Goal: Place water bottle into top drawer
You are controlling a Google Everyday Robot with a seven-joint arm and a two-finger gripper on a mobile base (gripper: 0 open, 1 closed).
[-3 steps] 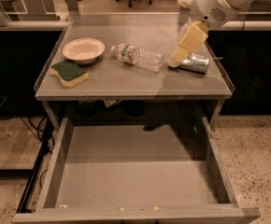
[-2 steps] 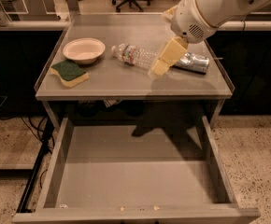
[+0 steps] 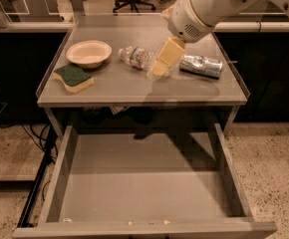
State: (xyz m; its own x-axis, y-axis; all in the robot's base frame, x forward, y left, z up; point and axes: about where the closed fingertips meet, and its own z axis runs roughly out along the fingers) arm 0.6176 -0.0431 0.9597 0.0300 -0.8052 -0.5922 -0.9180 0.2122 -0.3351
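My gripper needs to close on the water bottle's body (image 3: 152, 60), a little past its middle on the side toward the crushed silver can.
The water bottle (image 3: 137, 57) lies on its side in the middle of the grey tabletop (image 3: 114, 88), its right end hidden behind my gripper. My gripper (image 3: 159, 69) hangs from the white arm (image 3: 204, 6) at the upper right and points down to the left, its cream tip in front of the bottle's right end in view, still high above the tabletop. The top drawer (image 3: 139, 183) stands pulled out below the table, its flat grey bottom bare.
A crushed silver can (image 3: 201, 65) lies right of the gripper. A beige bowl (image 3: 88, 52) and a green-and-yellow sponge (image 3: 73, 77) sit at the table's left. Office chairs and a railing stand behind the table.
The arm has swung left and down from above the can, bringing the gripper to the right end of the bottle. The bottle, can, bowl and sponge have not moved.
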